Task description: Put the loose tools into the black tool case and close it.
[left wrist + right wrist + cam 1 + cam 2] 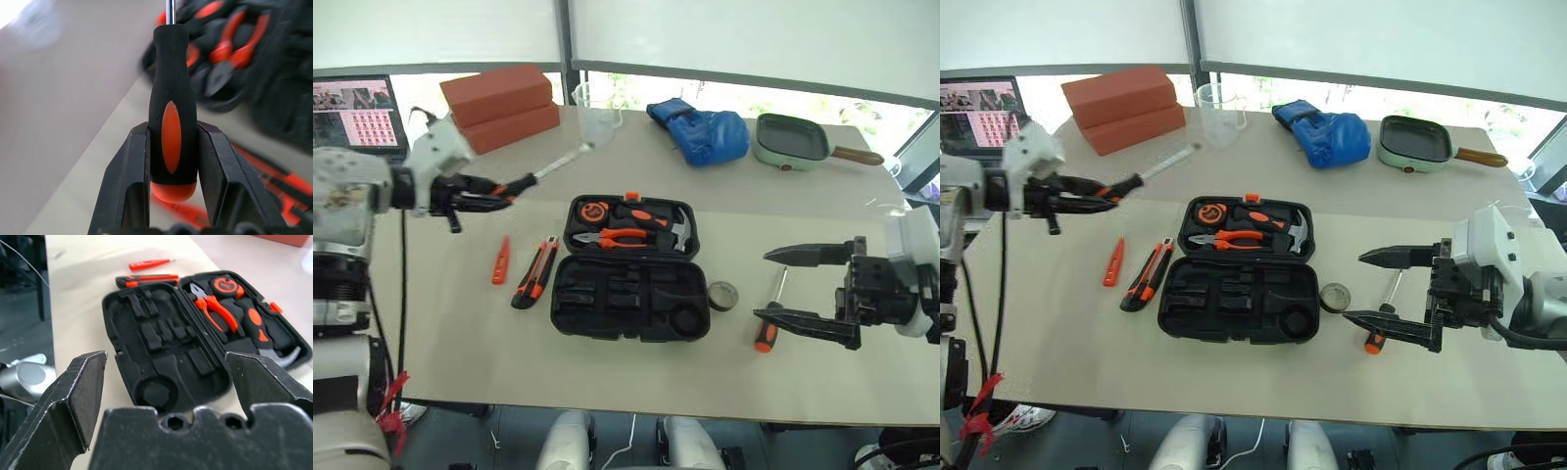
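Next, my left gripper lets go of the screwdriver in the near half's long slot [626, 268] [297, 67] beside the hinge of the black tool case.
The black tool case [607, 296] lies open at the table's middle, its near half showing bare moulded slots. My left gripper [487, 193] is raised left of the case and shut on a screwdriver [172, 117] by its orange-and-black handle, shaft pointing toward the far side. An orange tester pen [500, 259] and a utility knife [535, 272] lie left of the case. A small tape roll [722, 295] sits just right of it. My right gripper [766, 285] hovers open over a second screwdriver [767, 335] lying on the table.
Pliers [622, 236], a hammer [668, 228] and a tape measure [593, 211] sit in the case's far half. Along the far edge stand red blocks [499, 106], a clear measuring cup [595, 116], blue gloves [700, 127] and a green pan [791, 139]. A laptop [357, 113] is far left.
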Motion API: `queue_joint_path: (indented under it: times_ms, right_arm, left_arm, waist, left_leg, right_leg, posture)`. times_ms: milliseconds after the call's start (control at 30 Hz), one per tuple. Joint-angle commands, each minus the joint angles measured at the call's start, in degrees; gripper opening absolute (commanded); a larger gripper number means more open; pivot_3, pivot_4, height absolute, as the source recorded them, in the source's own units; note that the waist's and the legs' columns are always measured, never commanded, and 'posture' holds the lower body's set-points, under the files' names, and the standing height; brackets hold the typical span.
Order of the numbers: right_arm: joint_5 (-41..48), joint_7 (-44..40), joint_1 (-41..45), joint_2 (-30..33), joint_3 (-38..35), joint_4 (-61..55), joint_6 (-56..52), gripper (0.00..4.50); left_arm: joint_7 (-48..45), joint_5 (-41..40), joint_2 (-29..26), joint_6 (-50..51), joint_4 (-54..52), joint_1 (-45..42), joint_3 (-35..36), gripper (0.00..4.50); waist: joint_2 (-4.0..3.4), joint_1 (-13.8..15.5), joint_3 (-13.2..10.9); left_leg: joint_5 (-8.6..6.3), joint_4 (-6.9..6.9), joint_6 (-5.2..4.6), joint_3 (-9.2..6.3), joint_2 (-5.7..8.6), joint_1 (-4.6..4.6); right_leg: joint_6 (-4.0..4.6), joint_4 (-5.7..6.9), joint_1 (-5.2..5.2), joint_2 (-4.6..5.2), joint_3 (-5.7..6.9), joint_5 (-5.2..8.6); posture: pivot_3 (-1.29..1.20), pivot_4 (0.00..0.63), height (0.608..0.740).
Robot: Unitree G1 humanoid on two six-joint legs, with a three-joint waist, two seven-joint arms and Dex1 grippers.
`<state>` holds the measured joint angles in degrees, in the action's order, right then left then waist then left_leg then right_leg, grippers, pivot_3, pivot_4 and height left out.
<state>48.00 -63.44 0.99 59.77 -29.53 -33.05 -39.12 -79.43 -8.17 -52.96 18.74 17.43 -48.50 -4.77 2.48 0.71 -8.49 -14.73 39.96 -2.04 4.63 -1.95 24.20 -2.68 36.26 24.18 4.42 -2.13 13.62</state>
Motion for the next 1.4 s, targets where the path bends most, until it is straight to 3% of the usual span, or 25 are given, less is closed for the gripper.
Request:
queue_joint_path:
  times_ms: [33, 167, 333, 733, 1033, 1067, 1167, 1400]
  right_arm:
    - [-0.6, -0.1, 0.1, 0.6, -0.4, 0.1, 1.2, 4.50]
    - [0.0, 0.7, -0.1, 0.4, -0.9, -0.8, 0.3, 4.50]
    - [2.3, 3.4, 0.0, 0.0, -2.1, -1.8, -2.1, 4.50]
    - [7.2, 8.8, -0.2, -0.3, -3.7, -4.0, -5.0, 4.50]
    - [8.7, 10.5, -0.3, 0.2, -3.6, -4.5, -5.2, 4.50]
    - [8.9, 10.7, -0.3, 0.1, -3.6, -4.6, -5.3, 4.50]
    - [9.0, 10.6, -0.8, 0.1, -3.6, -5.0, -5.3, 4.50]
    - [8.9, 10.3, -1.6, 0.5, -3.8, -4.5, -4.6, 4.50]
  left_arm:
    - [-2.1, 1.1, 2.4, 3.3, -11.3, 1.6, -6.9, 0.86]
    - [-1.6, 4.5, 4.9, 3.3, -13.6, 2.0, -12.7, 0.86]
    - [4.5, 12.0, 9.6, -3.2, -7.0, 1.3, -17.7, 0.86]
    - [6.3, 15.2, 15.2, -10.1, 1.2, 0.0, -18.9, 0.86]
    - [6.0, 15.4, 16.1, -13.4, 2.2, -0.2, -17.8, 0.86]
    - [5.8, 15.2, 15.8, -13.5, 1.7, -0.1, -17.5, 1.89]
    - [4.9, 13.3, 15.5, -11.3, -1.3, -0.1, -15.8, 2.61]
    - [2.5, 9.7, 14.4, -5.7, -9.7, 0.3, -13.4, 2.61]
  waist:
    - [0.00, -0.1, 0.0]
    - [0.00, -0.2, 0.0]
    - [-0.02, 0.0, 0.0]
    - [-0.02, 0.2, 0.0]
    - [-0.02, 0.4, 0.0]
    - [-0.02, 0.4, 0.0]
    - [-0.03, 0.6, 0.0]
    - [-0.03, 0.2, 0.0]
  left_leg:
    - [0.00, 0.00, 0.00, 0.00, -0.01, -0.02]
    - [0.01, 0.04, 0.00, 0.00, -0.01, 0.00]
    - [0.00, 0.06, -0.01, -0.01, 0.02, -0.03]
    - [-0.02, 0.16, -0.07, -0.13, 0.04, 0.00]
    - [-0.03, 0.29, -0.09, -0.17, 0.04, 0.02]
    - [-0.03, 0.30, -0.09, -0.17, 0.04, 0.02]
    - [-0.03, 0.33, -0.09, -0.19, 0.04, 0.00]
    - [-0.04, 0.43, -0.11, -0.19, 0.03, 0.04]
  right_leg:
    - [0.00, 0.01, 0.01, -0.02, -0.03, 0.00]
    - [0.00, 0.04, 0.04, -0.09, -0.11, 0.00]
    - [0.00, 0.03, 0.00, -0.06, -0.15, 0.00]
    - [-0.04, 0.03, -0.03, -0.03, -0.14, -0.02]
    - [-0.07, 0.09, -0.06, -0.02, -0.13, -0.04]
    - [-0.08, 0.09, -0.06, -0.02, -0.13, -0.04]
    - [-0.07, 0.15, -0.08, -0.01, -0.13, -0.04]
    - [-0.09, 0.35, 0.00, -0.03, -0.16, -0.03]
  posture:
    - [0.00, 0.150, 0.738]
    - [0.00, 0.150, 0.738]
    - [0.00, 0.150, 0.738]
    - [0.00, 0.150, 0.738]
    - [0.00, 0.150, 0.738]
    - [0.00, 0.150, 0.738]
    - [0.00, 0.150, 0.738]
    - [0.00, 0.150, 0.738]
